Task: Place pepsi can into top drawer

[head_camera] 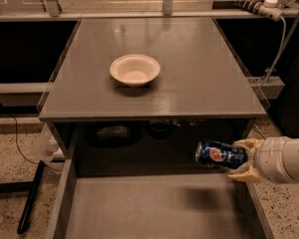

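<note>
My gripper is going to let go of the pepsi can on the grey drawer bottom by its dark back edge (170, 174), near the middle.
The pepsi can (221, 154), dark blue with a round red-white-blue logo, lies on its side in the air, held by my gripper (243, 160), which reaches in from the right edge. The tan fingers (246, 144) are shut above and below the can. The can hangs over the right part of the open top drawer (154, 208), above its flat grey bottom, and casts a shadow on it. The drawer is pulled out below the tabletop and holds nothing.
A white bowl (135, 69) stands on the grey tabletop (199, 73). Dark objects (114, 132) sit in the shelf space behind the drawer. A cable and power strip (254, 4) run at the upper right. A black stand leg (30, 198) is on the floor at left.
</note>
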Robot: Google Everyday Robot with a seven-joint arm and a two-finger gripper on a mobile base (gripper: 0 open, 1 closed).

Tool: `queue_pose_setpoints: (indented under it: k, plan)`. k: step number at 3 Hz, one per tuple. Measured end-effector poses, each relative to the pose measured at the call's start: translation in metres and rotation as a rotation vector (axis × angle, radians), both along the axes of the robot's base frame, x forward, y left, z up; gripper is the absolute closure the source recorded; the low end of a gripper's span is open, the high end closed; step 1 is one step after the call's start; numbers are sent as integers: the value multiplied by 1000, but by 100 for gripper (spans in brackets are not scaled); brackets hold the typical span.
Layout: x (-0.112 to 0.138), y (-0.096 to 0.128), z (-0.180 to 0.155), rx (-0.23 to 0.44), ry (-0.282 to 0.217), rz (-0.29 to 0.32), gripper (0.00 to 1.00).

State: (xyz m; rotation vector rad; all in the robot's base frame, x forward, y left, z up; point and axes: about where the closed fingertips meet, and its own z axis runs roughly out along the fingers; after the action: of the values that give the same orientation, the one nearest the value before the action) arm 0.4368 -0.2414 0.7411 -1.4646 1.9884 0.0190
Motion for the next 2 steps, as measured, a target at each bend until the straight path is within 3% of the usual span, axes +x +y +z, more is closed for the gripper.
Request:
queue_pose_setpoints:
  k: [2]
  plan:
    - [8,9,3,20,-14,7,100]
